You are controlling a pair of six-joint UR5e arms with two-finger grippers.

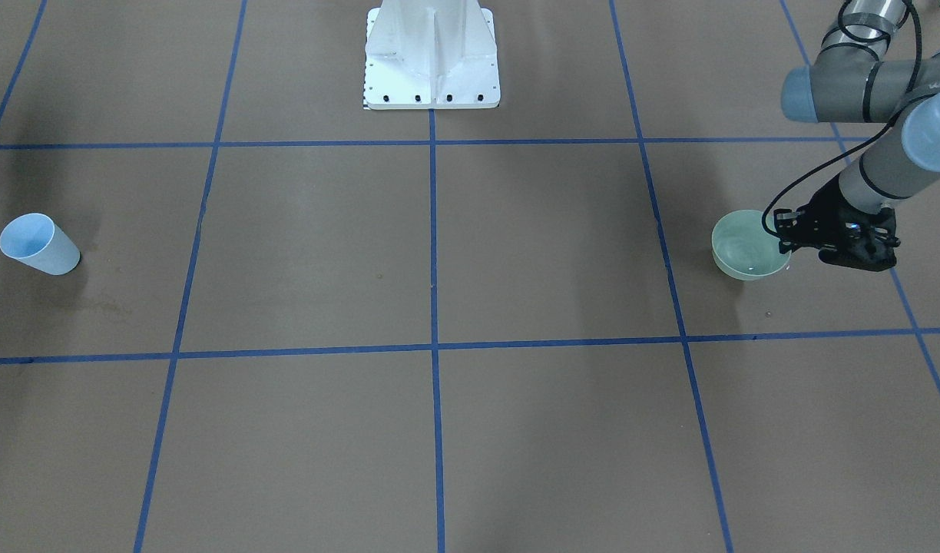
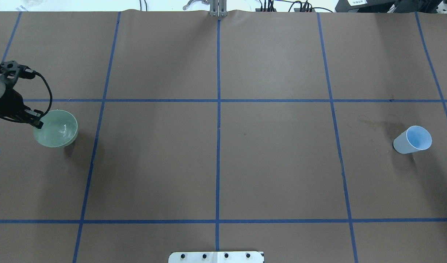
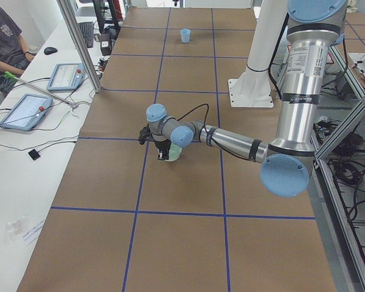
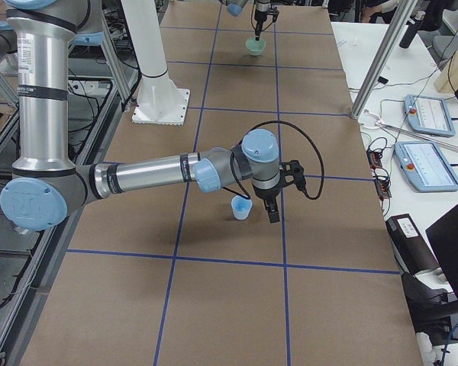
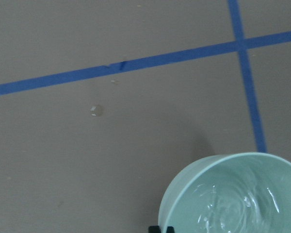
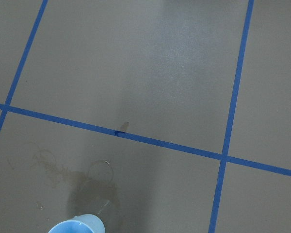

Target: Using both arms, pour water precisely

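Note:
Next, my left gripper lets go of the pale green bowl on the table (image 1: 782, 236) under its black fingertips, between the blue tape lines.
A pale green bowl (image 2: 56, 128) is held just above the table's left end, and the water (image 5: 233, 206) in it shows as ripples and white glints. My left gripper (image 2: 37, 123) reaches the bowl's rim from the outer side and is shut on it (image 1: 783, 247). One black fingertip (image 5: 161, 229) shows just outside the rim. A light-blue cup (image 2: 412, 139) stands open at the far right end (image 1: 38, 244). My right gripper (image 4: 273, 212) hangs well above the cup (image 4: 241, 207), apart from it. It shows only in the exterior right view, so I cannot tell its state.
Dark damp stains (image 6: 94, 187) mark the brown paper by the cup. The white pedestal (image 1: 431, 57) stands at the table's middle on the robot's side. Blue tape lines (image 2: 218, 146) grid the table. A person (image 3: 3, 36) sits at a side desk with tablets (image 3: 24, 111) behind a metal post (image 3: 79, 42).

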